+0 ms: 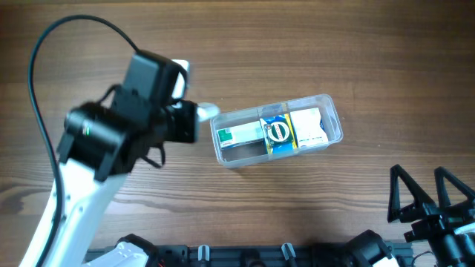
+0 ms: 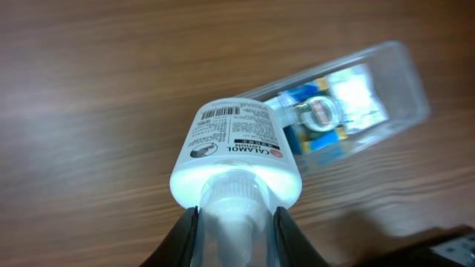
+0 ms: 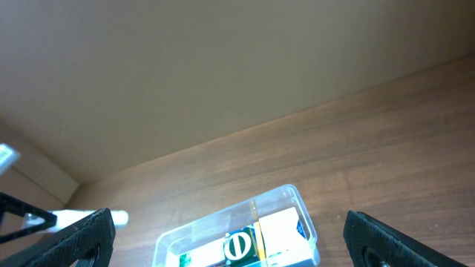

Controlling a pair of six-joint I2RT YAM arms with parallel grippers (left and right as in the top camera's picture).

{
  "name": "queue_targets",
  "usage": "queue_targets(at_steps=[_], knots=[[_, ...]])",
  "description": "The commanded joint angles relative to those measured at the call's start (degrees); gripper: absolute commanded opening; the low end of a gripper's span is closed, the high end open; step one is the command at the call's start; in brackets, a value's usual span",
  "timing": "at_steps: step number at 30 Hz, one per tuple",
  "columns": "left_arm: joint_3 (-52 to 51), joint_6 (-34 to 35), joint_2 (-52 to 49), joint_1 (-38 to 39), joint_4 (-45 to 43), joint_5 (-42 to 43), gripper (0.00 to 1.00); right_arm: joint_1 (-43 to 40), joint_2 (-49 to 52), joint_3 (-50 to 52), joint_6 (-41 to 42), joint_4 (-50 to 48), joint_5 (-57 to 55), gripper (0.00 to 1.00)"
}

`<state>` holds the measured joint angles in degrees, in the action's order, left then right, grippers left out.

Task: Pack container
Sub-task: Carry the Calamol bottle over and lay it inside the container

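My left gripper needs to set the white bottle down in the container's empty gap (image 1: 258,147), beside the blue and yellow box.
The clear plastic container (image 1: 331,113) lies at the table's middle and holds a white and green box (image 1: 240,135), a blue and yellow box (image 1: 278,131) and a white box (image 1: 308,126). It also shows in the left wrist view (image 2: 404,81) and the right wrist view (image 3: 293,200). My left gripper (image 2: 236,226) is shut on the cap end of a white bottle (image 2: 236,144) with a printed label, held above the table just left of the container. In the overhead view the bottle (image 1: 205,111) sticks out of the left gripper (image 1: 185,119). My right gripper (image 1: 429,194) is open and empty at the front right.
The table (image 1: 312,44) is brown wood. A black cable (image 1: 44,44) loops over its left side. Black arm bases (image 1: 245,256) line the front edge. A brown wall (image 3: 185,67) stands behind the table.
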<state>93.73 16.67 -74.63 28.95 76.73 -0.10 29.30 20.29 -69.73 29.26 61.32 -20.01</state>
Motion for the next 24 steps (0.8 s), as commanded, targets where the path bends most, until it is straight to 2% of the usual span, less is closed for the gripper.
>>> queue_targets(at_steps=[1, 4, 10, 15, 24], knots=[[0.7, 7.6, -0.9, 6.9, -1.4, -3.4, 0.1, 0.1, -0.2, 0.0, -0.6, -0.1, -1.1, 1.0], [0.7, 10.7, -5.3, 11.4, -2.8, -3.9, 0.1, 0.1, -0.2, 0.0, -0.6, -0.1, -1.1, 1.0], [0.7, 11.7, -18.0, 17.6, -6.1, -3.8, 0.1, 0.1, -0.2, 0.0, -0.6, -0.1, -1.1, 1.0], [0.7, 11.7, -27.5, 18.6, -8.0, -4.1, 0.1, 0.1, -0.2, 0.0, -0.6, -0.1, -1.1, 1.0], [0.7, 10.7, -30.6, 18.5, -8.9, -4.0, 0.16, 0.1, -0.2, 0.0, -0.6, -0.1, -1.1, 1.0]])
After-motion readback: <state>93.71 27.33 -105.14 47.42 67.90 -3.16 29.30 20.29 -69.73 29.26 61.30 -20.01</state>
